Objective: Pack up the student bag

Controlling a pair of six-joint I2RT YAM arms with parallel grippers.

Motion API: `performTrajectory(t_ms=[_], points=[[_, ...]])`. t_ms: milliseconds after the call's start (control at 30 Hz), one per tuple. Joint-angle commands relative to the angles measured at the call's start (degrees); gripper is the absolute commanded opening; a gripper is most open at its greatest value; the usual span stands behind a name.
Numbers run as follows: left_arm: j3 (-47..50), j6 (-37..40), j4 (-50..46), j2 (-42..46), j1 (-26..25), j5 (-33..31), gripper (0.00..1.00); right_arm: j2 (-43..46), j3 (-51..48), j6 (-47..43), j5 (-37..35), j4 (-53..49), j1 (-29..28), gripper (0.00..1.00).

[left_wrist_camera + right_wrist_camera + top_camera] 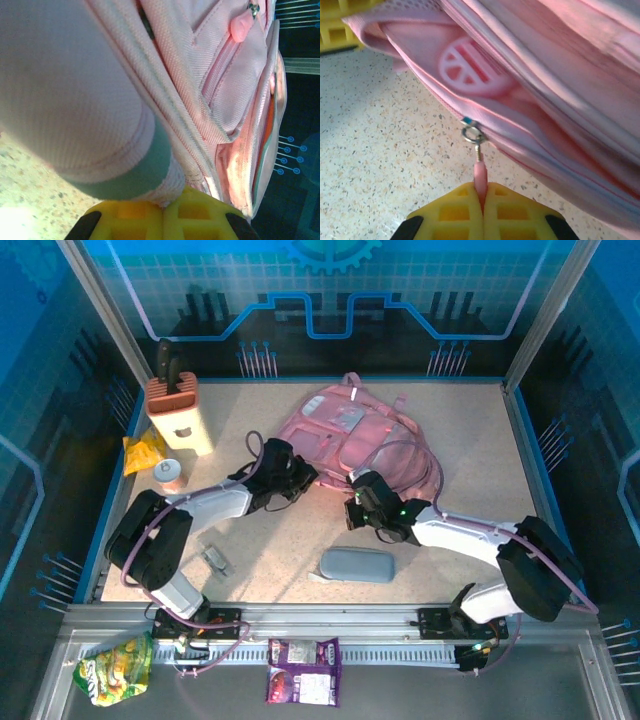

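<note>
The left gripper holds a bag fold away from the zip pull, so it should take the edge (440, 101) beside the zip before the robot's right gripper pulls.
The pink student bag (350, 430) lies flat at the back middle of the table. My left gripper (300, 478) is at its near left edge. In the left wrist view its yellow fingers (164, 205) are shut on a fold of the bag's fabric (165, 180) with teal trim. My right gripper (355, 502) is at the bag's near edge. In the right wrist view that gripper (480, 192) is shut on the pink zip pull (479, 175), which hangs from a metal ring (471, 134) on the bag's zip (530, 145).
A grey pencil case (357, 564) lies near the front, between the arms. A knife block (180, 412), a yellow packet (143, 452) and a small jar (168, 474) stand at the left. A small grey item (215, 558) lies near the left arm. Snack bags (115, 668) (303, 670) rest on the front rail.
</note>
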State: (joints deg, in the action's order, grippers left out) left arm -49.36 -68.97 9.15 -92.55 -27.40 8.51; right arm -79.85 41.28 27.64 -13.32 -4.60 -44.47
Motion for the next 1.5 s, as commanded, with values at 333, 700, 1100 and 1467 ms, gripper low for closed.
performTrajectory(t_ms=[333,700,1100,1467], points=[[-14.76,13.78,-7.84,-8.43,8.51,4.84,0.0,11.12,-4.21,3.13,1.05,-14.68,2.75,0.0],[-13.08,16.14,-10.0,-5.7,5.34,6.44,0.45,3.4,-1.28,3.92,7.79,-5.33,1.02,0.0],[4.98,-7.46,2.91,3.72,-13.01,-13.2,0.64,3.08,-3.0,3.57,8.02,-1.51,0.99,0.0],[-3.27,-12.95,9.15,-10.17,-18.0,-14.27,0.51,3.26,-5.3,3.28,6.89,2.11,1.17,0.0]])
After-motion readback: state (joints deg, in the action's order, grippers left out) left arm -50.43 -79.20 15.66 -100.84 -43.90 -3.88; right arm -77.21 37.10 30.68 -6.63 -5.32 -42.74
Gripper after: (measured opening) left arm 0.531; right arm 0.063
